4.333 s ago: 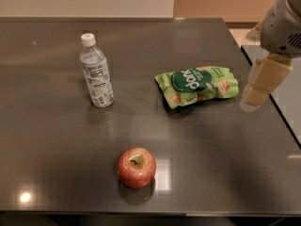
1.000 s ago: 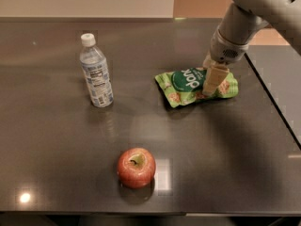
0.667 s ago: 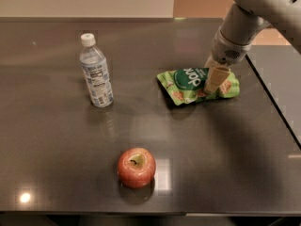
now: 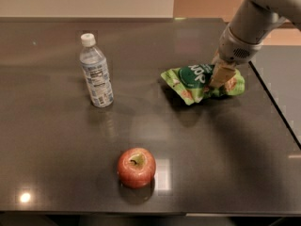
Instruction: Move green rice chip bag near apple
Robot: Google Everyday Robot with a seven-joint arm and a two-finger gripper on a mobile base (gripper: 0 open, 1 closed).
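The robot's gripper will release the green rice chip bag beside the red apple, toward the table's side edge (image 4: 194,137).
The green rice chip bag (image 4: 188,80) lies crumpled on the dark table (image 4: 56,140), right of centre, with a shadow under its near edge. My gripper (image 4: 219,77) comes down from the upper right and is shut on the right part of the bag, which bunches around the tan fingers (image 4: 221,73). The red apple (image 4: 136,167) stands upright near the front edge, well to the left of and nearer than the bag, apart from it.
A clear water bottle (image 4: 95,72) with a white cap stands upright at the left, away from the bag and the apple. The table's right edge (image 4: 275,107) runs just right of the bag.
My gripper came in from the right, dropped onto the bag and closed on it. The bag now looks more bunched and slightly raised. The apple and the bottle have not moved.
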